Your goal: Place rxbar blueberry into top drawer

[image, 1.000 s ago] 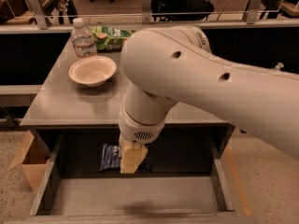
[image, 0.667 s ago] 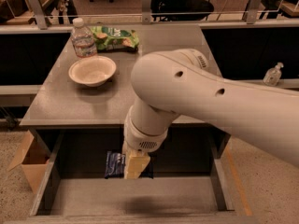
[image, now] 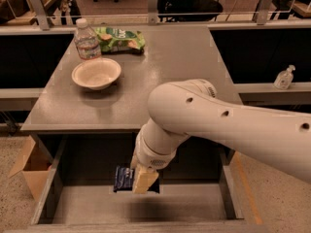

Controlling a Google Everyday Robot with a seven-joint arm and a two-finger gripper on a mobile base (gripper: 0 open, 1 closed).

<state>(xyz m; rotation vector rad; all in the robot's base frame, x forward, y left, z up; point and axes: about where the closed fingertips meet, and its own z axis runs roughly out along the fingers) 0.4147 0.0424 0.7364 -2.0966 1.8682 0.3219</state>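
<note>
I need to lower the rxbar blueberry, still hanging well above the drawer's bottom, before I let go of it near the middle of the top drawer's grey bottom (image: 136, 186).
The top drawer (image: 194, 204) is pulled open below the desk, a wide shallow grey tray with low side walls. My gripper (image: 144, 179) hangs over the drawer's middle, a little left of centre, its tan fingers pointing down. It is shut on the rxbar blueberry (image: 123, 178), a dark navy wrapper with white lettering that sticks out to the left of the fingers. The bar still hangs well above the drawer floor. The fingers hide its right part.
On the grey desk (image: 184, 72) stand a water bottle (image: 86, 39), a green snack bag (image: 119, 38) and a white bowl (image: 96, 73). A cardboard box (image: 28, 171) sits on the floor at the left. A sanitizer bottle (image: 284, 77) stands on the right ledge.
My gripper has moved right and down towards the near part of the drawer, and the blue bar has moved with it. The arm has swung lower.
</note>
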